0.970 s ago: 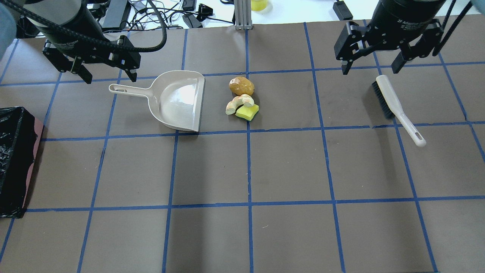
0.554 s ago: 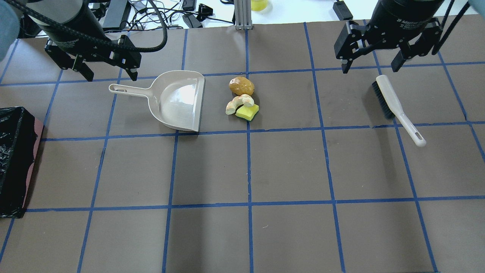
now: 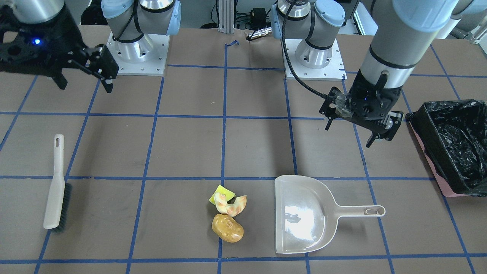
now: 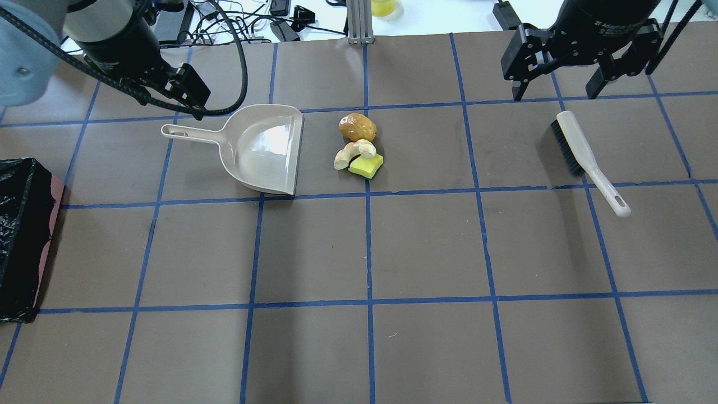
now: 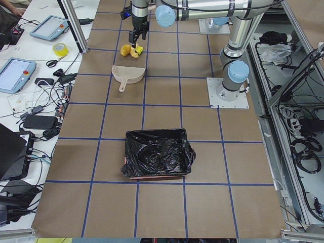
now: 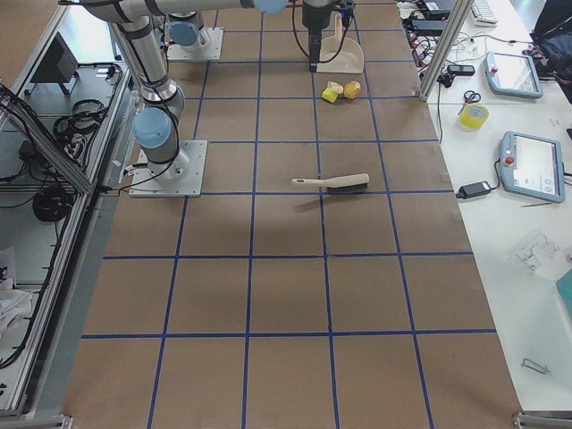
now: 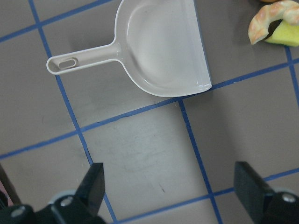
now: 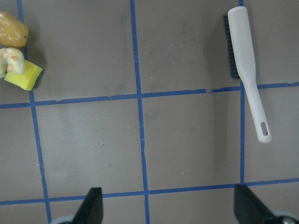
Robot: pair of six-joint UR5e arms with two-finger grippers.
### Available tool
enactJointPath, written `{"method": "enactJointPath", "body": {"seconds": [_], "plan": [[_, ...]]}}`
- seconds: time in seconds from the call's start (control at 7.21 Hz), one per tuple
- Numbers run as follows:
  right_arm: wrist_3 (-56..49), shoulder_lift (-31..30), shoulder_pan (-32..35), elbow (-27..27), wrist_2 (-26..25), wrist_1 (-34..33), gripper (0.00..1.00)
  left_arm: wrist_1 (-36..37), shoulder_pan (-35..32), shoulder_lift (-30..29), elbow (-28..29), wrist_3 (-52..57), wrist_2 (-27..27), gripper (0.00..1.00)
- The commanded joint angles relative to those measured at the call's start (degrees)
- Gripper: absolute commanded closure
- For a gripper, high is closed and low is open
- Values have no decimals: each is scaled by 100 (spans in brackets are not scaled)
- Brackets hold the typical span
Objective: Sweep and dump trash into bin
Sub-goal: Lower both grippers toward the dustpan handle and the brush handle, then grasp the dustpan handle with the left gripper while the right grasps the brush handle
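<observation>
I move my left gripper to the beige dustpan's handle next and close it at the pan-side end of the handle's hole (image 3: 364, 211) (image 7: 78, 61).
The trash lies in a tight cluster: an amber lump (image 4: 357, 127), a pale orange peel (image 4: 353, 153) and a yellow-green wedge (image 4: 366, 165). It also shows in the front view, by the lump (image 3: 227, 228). The black-lined bin (image 4: 19, 235) stands at the table's left edge, pink sides at its base (image 3: 452, 144). My left gripper (image 3: 348, 136) is open and empty, raised on the robot's side of the beige dustpan's handle (image 3: 361, 210); its wrist view (image 7: 173, 186) looks down on the pan. My right gripper (image 4: 554, 94) is open and empty, raised behind the brush (image 4: 583, 157).
The beige dustpan (image 4: 258, 148) lies flat, its open lip facing the trash a short gap away. The brush lies bristles-sideways at the right (image 8: 247, 70). The brown table has a blue tape grid. Cables and gear lie beyond the far edge (image 4: 252, 22).
My left arm has swung right and turned, so one finger is now hidden under it overhead. My right gripper has drawn back slightly. Trash, dustpan, brush and bin have not moved.
</observation>
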Motion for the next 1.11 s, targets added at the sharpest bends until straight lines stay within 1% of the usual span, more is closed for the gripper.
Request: {"method": "enactJointPath", "body": {"seconds": [0.0, 0.14, 0.28, 0.42, 0.55, 0.69, 0.83, 0.97], "plan": [[-1230, 608, -644, 300, -45, -257, 0, 265, 337, -515, 4, 2063, -21, 0], [-1742, 697, -1012, 685, -297, -869, 0, 256, 505, -726, 21, 2856, -30, 0], [-2391, 750, -1355, 1176, -300, -1562, 0, 265, 689, -946, 30, 3577, -21, 0], [-2798, 821, -1532, 1720, -326, -2126, 0, 335, 743, -1244, 56, 4332, 31, 0], [-3019, 847, -1621, 2170, -344, -2654, 0, 213, 770, -1447, 231, 4862, 67, 0], [-3578, 891, -1787, 2348, -327, -2955, 3, 203, 770, -1623, 441, 5250, 232, 0], [-3819, 1022, -1893, 2385, -265, -2984, 4, 195, 770, -1903, 548, 5550, 364, 0], [-3830, 1197, -1894, 2403, -274, -3097, 4, 264, 770, -2045, 644, 5605, 383, 0]]}}
